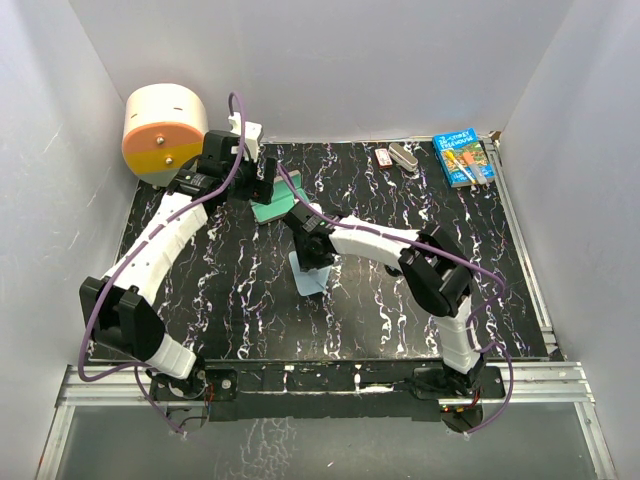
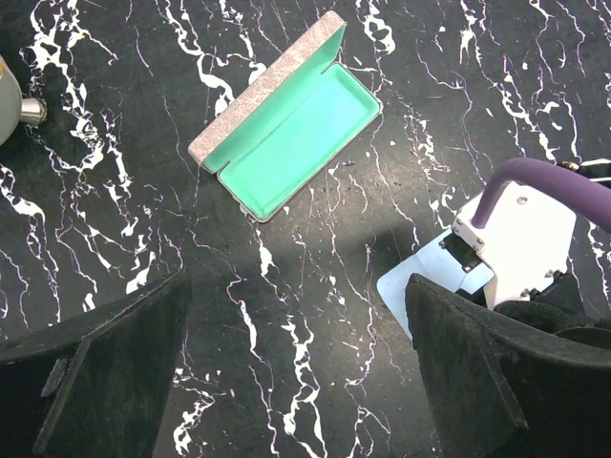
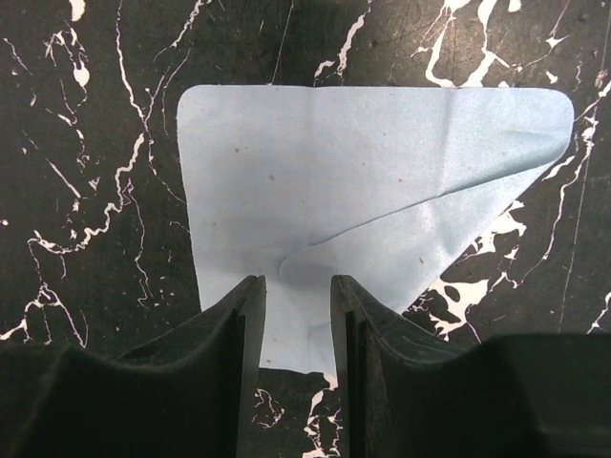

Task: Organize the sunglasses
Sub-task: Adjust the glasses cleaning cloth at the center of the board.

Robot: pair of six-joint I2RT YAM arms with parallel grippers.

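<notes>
I can see the light-blue cloth has a crooked folded corner, so I need to take the corner's loose end (image 3: 288,268) with my right gripper and pull it back flat before I fold the cloth evenly.
The black sunglasses show only partly, beneath the right arm in the top view. The open grey-brown case (image 2: 286,119) with teal lining lies empty on the black marble table, and it also shows in the top view (image 1: 272,208). My left gripper (image 2: 296,367) is open wide and empty, hovering just short of the case; in the top view it (image 1: 262,188) is at the back left. My right gripper (image 3: 294,286) stands over the light-blue cloth (image 3: 363,181), jaws a narrow gap apart, with the tips at a small pucker in the cloth. The cloth (image 1: 308,275) has one corner folded over.
A white and orange round object (image 1: 165,125) stands at the back left corner. A blue book (image 1: 463,158) and two small items (image 1: 395,157) lie at the back right. The right arm's wrist (image 2: 520,239) is close to my left gripper's right finger.
</notes>
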